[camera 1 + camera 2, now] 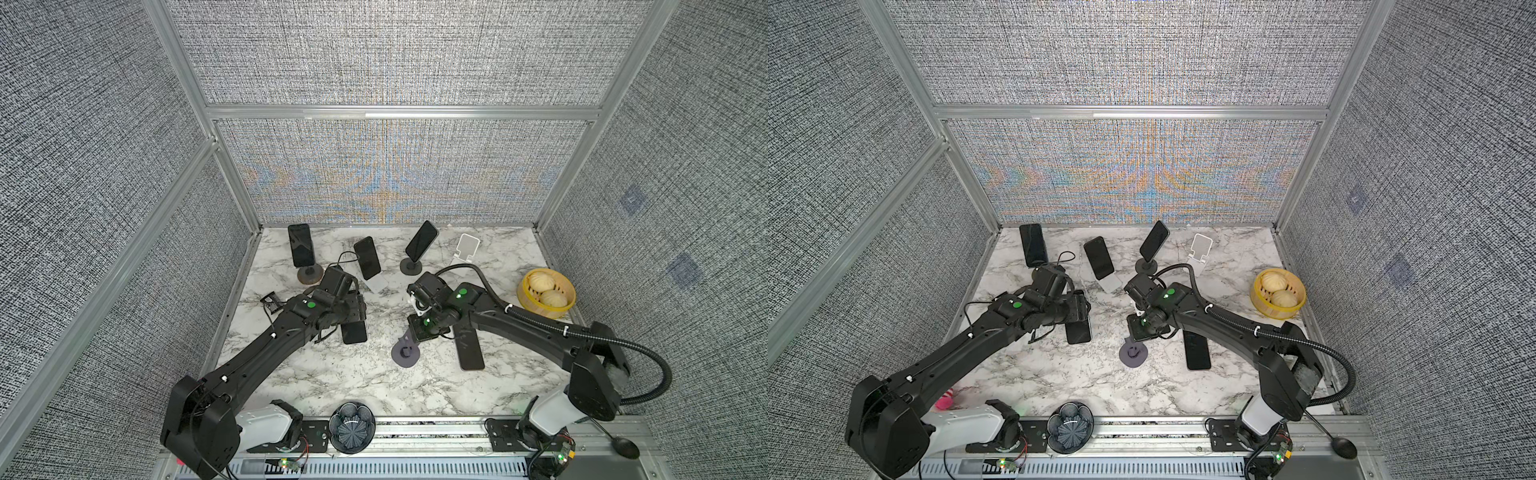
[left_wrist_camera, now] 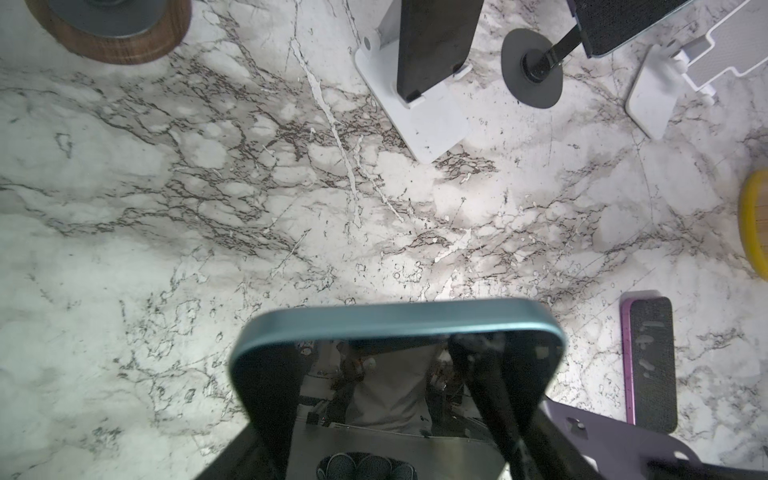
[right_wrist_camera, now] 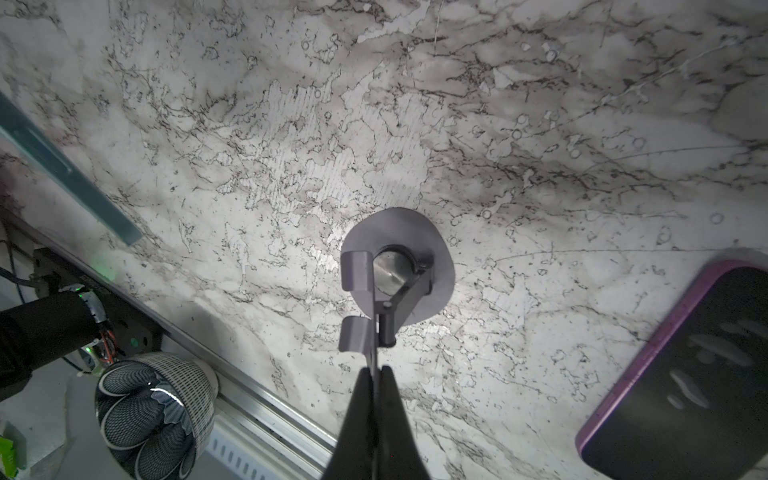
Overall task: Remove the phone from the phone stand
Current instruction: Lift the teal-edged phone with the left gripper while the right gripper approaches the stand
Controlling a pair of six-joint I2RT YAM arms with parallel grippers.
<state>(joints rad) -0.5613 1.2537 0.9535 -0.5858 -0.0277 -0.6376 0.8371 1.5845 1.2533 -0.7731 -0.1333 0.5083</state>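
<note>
I need to use my right gripper to set the purple phone stand down between the empty white stand and the yellow steamer basket [image 1: 489,277].
A phone with a teal rim [image 2: 399,324] sits between the fingers of my left gripper [image 2: 395,399], which is shut on its two long sides. In both top views the phone [image 1: 354,332] hangs under that gripper [image 1: 353,318], left of the purple phone stand [image 1: 405,353] and apart from it. My right gripper [image 3: 376,370] is shut on the thin upright plate of the stand [image 3: 415,232], whose round base rests on the marble. In a top view the right gripper [image 1: 1138,338] is directly above the stand [image 1: 1133,353].
A purple-cased phone [image 1: 469,349] lies flat to the right of the stand. At the back stand three phones on stands [image 1: 302,245] [image 1: 367,257] [image 1: 421,241] and an empty white stand [image 1: 465,249]. A yellow steamer basket [image 1: 524,297] is at the right, a patterned bowl [image 1: 352,426] at the front rail.
</note>
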